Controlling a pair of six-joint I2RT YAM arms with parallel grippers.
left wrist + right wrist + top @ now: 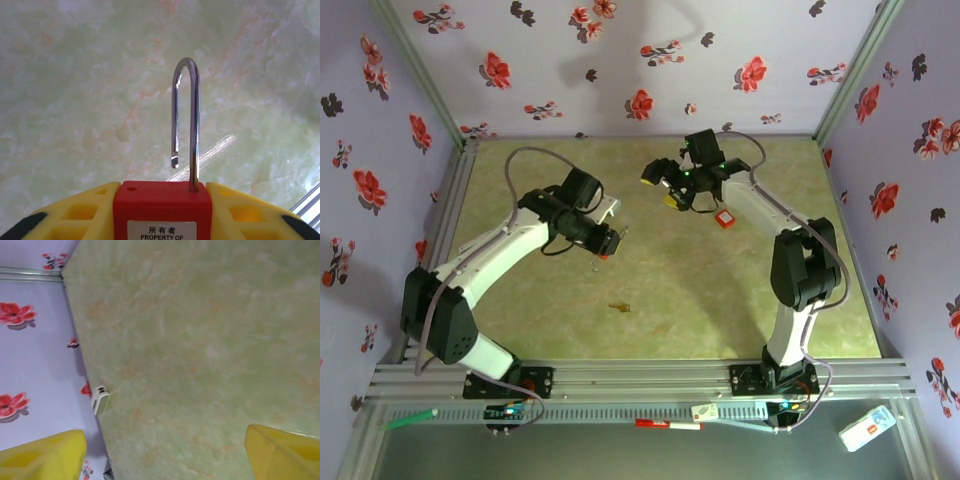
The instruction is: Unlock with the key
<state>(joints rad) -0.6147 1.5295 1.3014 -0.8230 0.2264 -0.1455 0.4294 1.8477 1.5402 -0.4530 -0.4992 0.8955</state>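
Next, I let go of the red padlock with my left gripper on the green table (577, 274) between its white forearm and the small brownish thing.
My left gripper (163, 194) is shut on a red padlock (161, 207), its yellow fingers (85, 212) pressing both sides of the body. The steel shackle (194, 125) stands up with its short end lifted clear of its hole. From above, that gripper (610, 243) and padlock (604, 255) hang over the middle left of the table. My right gripper (660, 190) is at the back centre, open, and its yellow fingers (45, 455) stand wide apart with nothing between them. The key is small and brassy, and lies on the table in front of the held padlock; a tiny dark bit (592, 266) shows just below the held padlock.
A second red padlock (724, 218) lies on the green table (720, 300) to the right of my right gripper. A small brownish thing (619, 307) lies near the table's middle. Floral walls close three sides; a small white clip (100, 400) sits at a wall's foot.
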